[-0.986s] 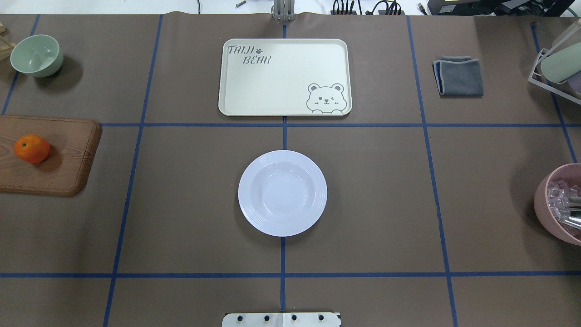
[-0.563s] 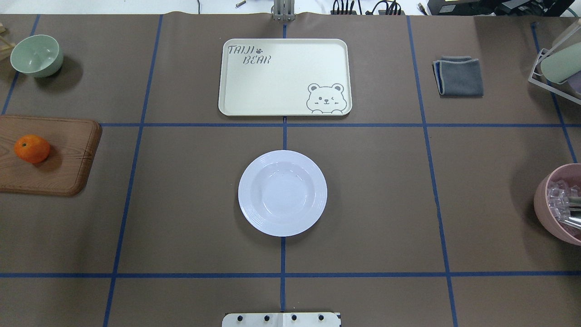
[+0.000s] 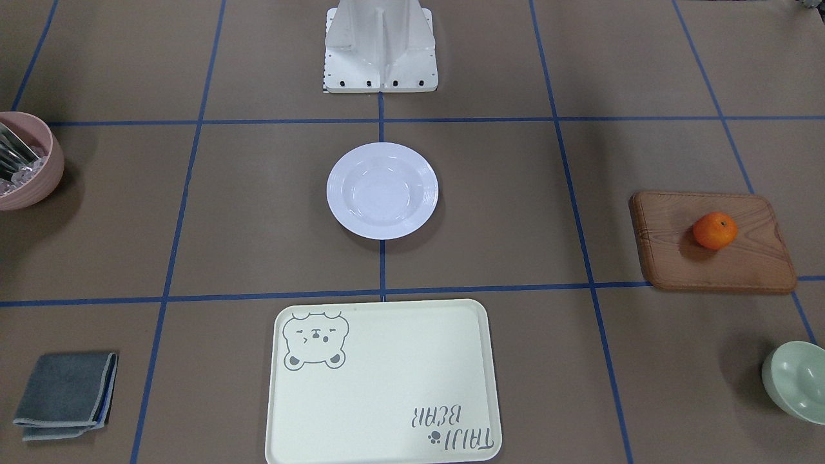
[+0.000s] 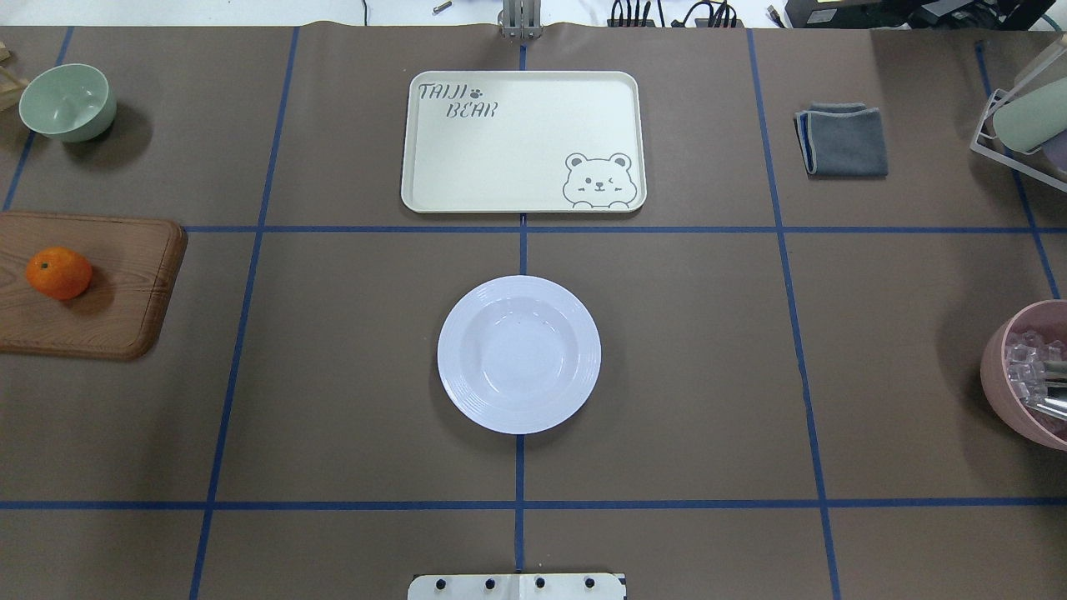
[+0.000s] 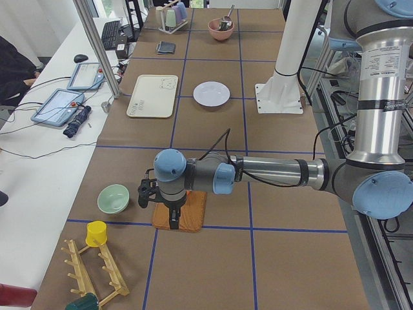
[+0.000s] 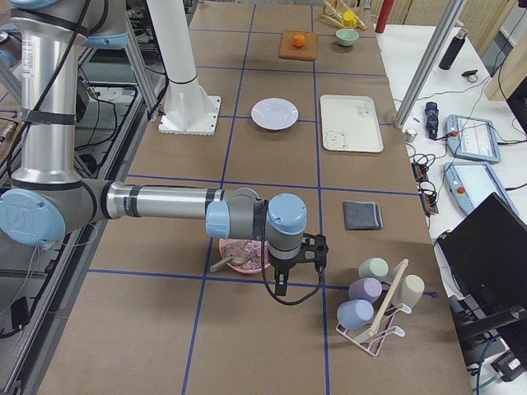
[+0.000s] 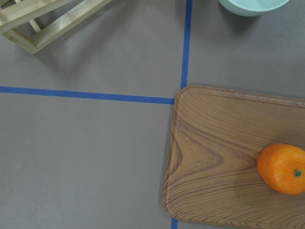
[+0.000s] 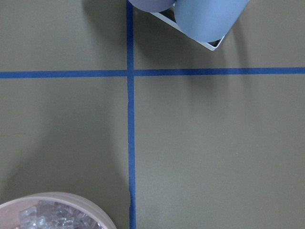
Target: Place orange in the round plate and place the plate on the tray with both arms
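I will next close my left gripper around the middle of the orange [image 3: 715, 231] [image 7: 283, 169] that is lying on the brown wooden board.
The orange [image 4: 58, 272] lies on a brown wooden board [image 4: 125, 287] at the table's left edge, and the left wrist view shows it at its lower right [image 7: 282, 168]. The empty round white plate [image 4: 518, 354] sits at the table's centre. Beyond it lies the empty cream tray [image 4: 523, 142]. My left gripper [image 5: 173, 223] hangs over the board's outer end, seen only in the exterior left view, so I cannot tell its state. My right gripper [image 6: 280, 286] hangs beside the pink bowl [image 6: 241, 253], seen only in the exterior right view, state unclear.
A pale green bowl [image 4: 67, 102] stands at the far left. A folded grey cloth [image 4: 844, 139] lies at the far right, with a white mug rack [image 4: 1021, 117] beyond it. The pink bowl [image 4: 1029, 375] holds clear pieces. A wooden rack [image 5: 90, 278] stands past the board.
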You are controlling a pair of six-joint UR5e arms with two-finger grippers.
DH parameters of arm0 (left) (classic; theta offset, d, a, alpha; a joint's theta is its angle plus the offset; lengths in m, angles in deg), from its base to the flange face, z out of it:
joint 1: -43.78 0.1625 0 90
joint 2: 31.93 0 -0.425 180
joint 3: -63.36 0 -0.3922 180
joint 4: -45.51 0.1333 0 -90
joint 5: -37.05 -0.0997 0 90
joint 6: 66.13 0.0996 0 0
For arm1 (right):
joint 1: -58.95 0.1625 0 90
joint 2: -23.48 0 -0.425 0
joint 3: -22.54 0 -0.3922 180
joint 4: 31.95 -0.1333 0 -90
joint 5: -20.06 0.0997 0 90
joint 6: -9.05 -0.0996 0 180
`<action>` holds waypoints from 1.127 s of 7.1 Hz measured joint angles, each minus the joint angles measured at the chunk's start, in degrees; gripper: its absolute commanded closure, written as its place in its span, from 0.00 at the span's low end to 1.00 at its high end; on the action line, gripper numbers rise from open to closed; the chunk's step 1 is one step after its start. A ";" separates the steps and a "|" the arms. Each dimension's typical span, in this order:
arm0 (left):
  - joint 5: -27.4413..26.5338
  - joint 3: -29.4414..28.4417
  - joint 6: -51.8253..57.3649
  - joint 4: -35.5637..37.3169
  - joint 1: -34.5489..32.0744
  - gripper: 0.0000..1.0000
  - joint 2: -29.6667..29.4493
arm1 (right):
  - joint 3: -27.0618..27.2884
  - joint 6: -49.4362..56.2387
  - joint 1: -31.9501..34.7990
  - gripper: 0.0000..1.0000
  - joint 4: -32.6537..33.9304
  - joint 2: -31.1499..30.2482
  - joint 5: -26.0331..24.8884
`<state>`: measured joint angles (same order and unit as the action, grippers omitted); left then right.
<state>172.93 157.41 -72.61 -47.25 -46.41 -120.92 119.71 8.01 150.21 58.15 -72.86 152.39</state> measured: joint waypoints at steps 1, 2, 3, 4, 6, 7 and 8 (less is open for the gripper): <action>-0.11 0.02 -0.24 0.08 1.16 0.01 -0.85 | 0.12 0.04 -0.21 0.00 -0.01 0.25 -0.06; -0.09 0.04 -0.49 0.09 2.60 0.01 -1.82 | -0.03 0.06 -0.33 0.00 -0.11 0.29 0.01; -0.16 0.21 -2.20 -0.04 4.60 0.01 -2.69 | -0.60 0.09 -0.35 0.00 -0.34 0.18 -0.06; -0.34 0.54 -5.90 -0.87 6.82 0.01 -3.13 | -1.01 0.13 -0.38 0.00 -0.51 0.09 -0.13; -0.45 1.08 -12.06 -2.63 10.37 0.01 -3.41 | -1.32 -0.03 -0.38 0.00 -0.60 -0.07 -0.12; -0.45 1.54 -14.05 -2.85 11.95 0.01 -3.47 | -1.35 -0.11 -0.38 0.00 -0.57 -0.01 0.01; -0.69 2.15 -16.55 -2.91 13.75 0.01 -3.64 | -1.34 -0.11 -0.38 0.00 -0.56 0.12 0.13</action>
<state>172.24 159.56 -89.16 -50.16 -32.66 -124.56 118.37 7.90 149.83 57.58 -72.74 152.52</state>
